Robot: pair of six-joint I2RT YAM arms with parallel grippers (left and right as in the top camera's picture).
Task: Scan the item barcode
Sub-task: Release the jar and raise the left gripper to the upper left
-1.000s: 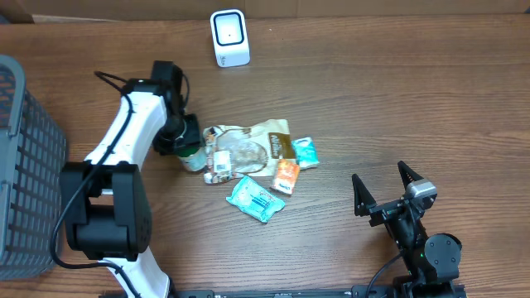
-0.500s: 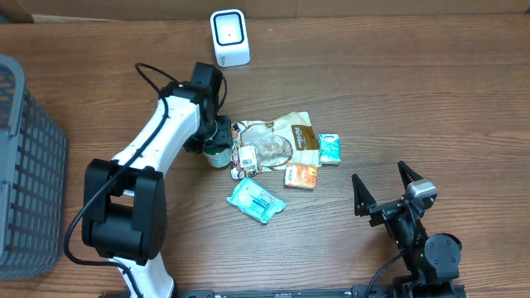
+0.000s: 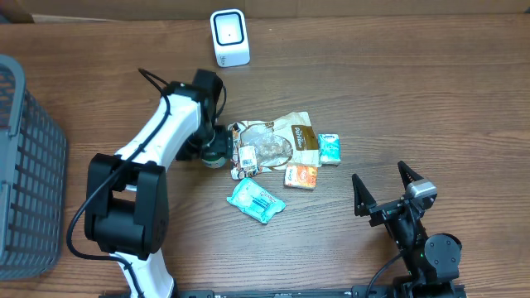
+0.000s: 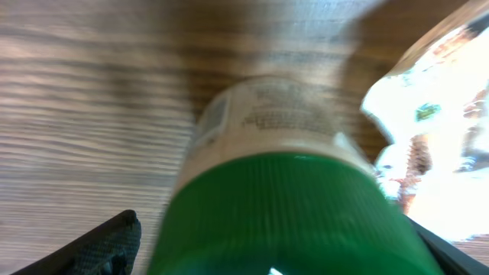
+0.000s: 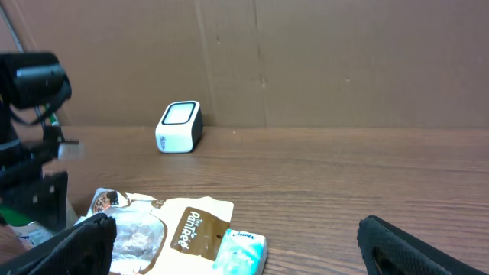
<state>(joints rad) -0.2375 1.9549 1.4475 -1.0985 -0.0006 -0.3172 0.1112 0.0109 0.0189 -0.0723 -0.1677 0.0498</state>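
The robot's right gripper needs to close on the outer side of the teal packet (image 3: 336, 153) (image 5: 260, 256) next to the brown end of the white-and-brown pouch.
A small white bottle with a green cap (image 3: 217, 157) lies on the table at the left edge of a pile of packets. The left gripper (image 3: 209, 147) stands over it. In the left wrist view the green cap (image 4: 283, 214) fills the space between the jaws of the left gripper (image 4: 267, 233); a strip of table shows between the cap and the left finger (image 4: 107, 244), so the jaws are open around the bottle. The white barcode scanner (image 3: 229, 37) stands at the back edge and also shows as the scanner (image 5: 179, 127). The right gripper (image 3: 387, 195) rests open near the front, empty.
The pile holds a white-and-brown pouch (image 3: 277, 142), a teal packet (image 3: 330, 149), an orange packet (image 3: 302, 175) and a teal packet (image 3: 257, 200). A grey wire basket (image 3: 25, 165) stands at the left edge. A cardboard wall (image 5: 306, 61) rises behind the scanner.
The left arm swung right, carrying the bottle and pushing the pouch and packets right. Its jaws have widened around the bottle. The right arm has not moved.
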